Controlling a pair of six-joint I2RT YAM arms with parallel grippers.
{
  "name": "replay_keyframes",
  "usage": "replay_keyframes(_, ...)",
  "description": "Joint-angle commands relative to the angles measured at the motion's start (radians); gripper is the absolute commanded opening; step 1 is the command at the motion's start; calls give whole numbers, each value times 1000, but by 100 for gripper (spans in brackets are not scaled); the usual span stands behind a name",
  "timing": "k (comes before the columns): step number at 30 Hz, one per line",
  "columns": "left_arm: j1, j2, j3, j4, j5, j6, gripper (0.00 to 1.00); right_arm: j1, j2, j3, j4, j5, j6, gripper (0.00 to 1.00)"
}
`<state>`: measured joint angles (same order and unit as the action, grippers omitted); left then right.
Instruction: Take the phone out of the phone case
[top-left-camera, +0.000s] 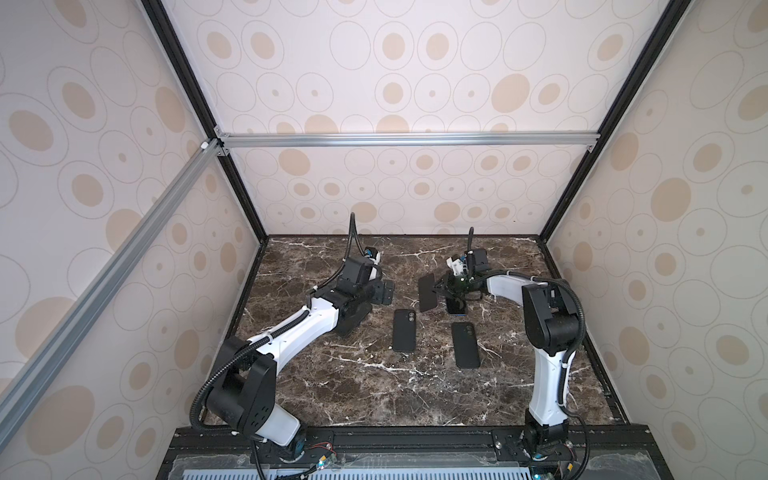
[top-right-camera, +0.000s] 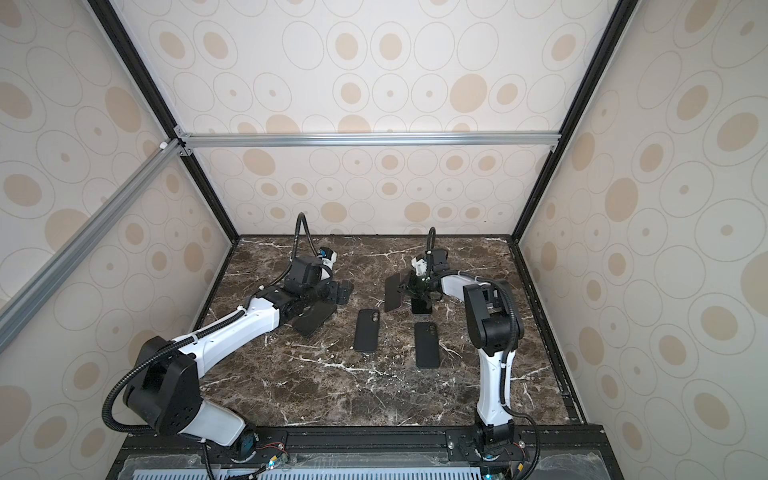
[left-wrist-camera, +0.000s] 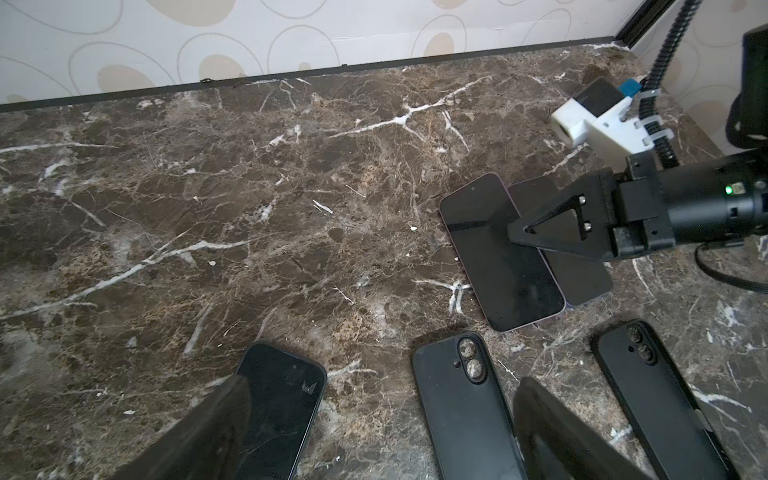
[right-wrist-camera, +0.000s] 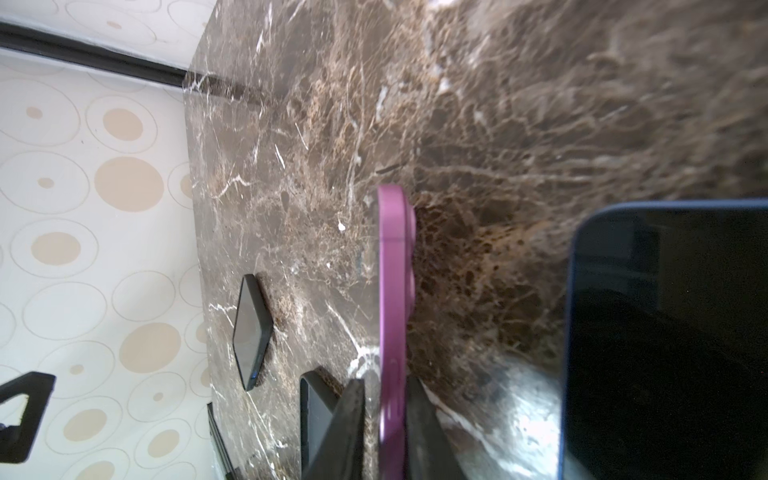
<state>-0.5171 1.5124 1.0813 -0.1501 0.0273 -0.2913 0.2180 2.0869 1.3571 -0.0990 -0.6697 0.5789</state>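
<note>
My right gripper is going to lay the purple phone, now tilted up on edge, flat on the marble tabletop (top-left-camera: 425, 299) (right-wrist-camera: 402, 385) beside the blue-edged phone.
Two phones in black cases lie back-up mid-table, one (top-left-camera: 404, 330) (left-wrist-camera: 457, 407) left of the other (top-left-camera: 465, 345) (left-wrist-camera: 656, 395). My right gripper (right-wrist-camera: 386, 382) (top-left-camera: 436, 291) stands around a bare purple phone (right-wrist-camera: 392, 291) (left-wrist-camera: 498, 257) that is tilted up on edge. Its jaws are slightly parted: a thin gap shows at one finger while the other touches the phone. A bare blue-edged phone (right-wrist-camera: 665, 332) (top-left-camera: 456, 307) lies screen-up just beside and below it. My left gripper (left-wrist-camera: 382, 386) (top-left-camera: 384, 292) hovers wide open and empty, left of the purple phone.
Another bare dark phone (left-wrist-camera: 282, 399) (top-right-camera: 309, 320) lies screen-up under my left forearm. The brown marble tabletop (top-left-camera: 332, 386) is walled at the back and on both sides by patterned panels. The left arm's fingers (right-wrist-camera: 25, 415) show at the edge of the right wrist view.
</note>
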Motion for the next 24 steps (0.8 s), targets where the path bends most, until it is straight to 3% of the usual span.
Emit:
replay_keyframes(1,-1,-4,16,-7,16,4,99,-6,8,-8,8,-21,-15,22)
replay_keyframes(24,-1,9,-17,27,86,-21,99,-15,16,-66,53,-132,-26,9)
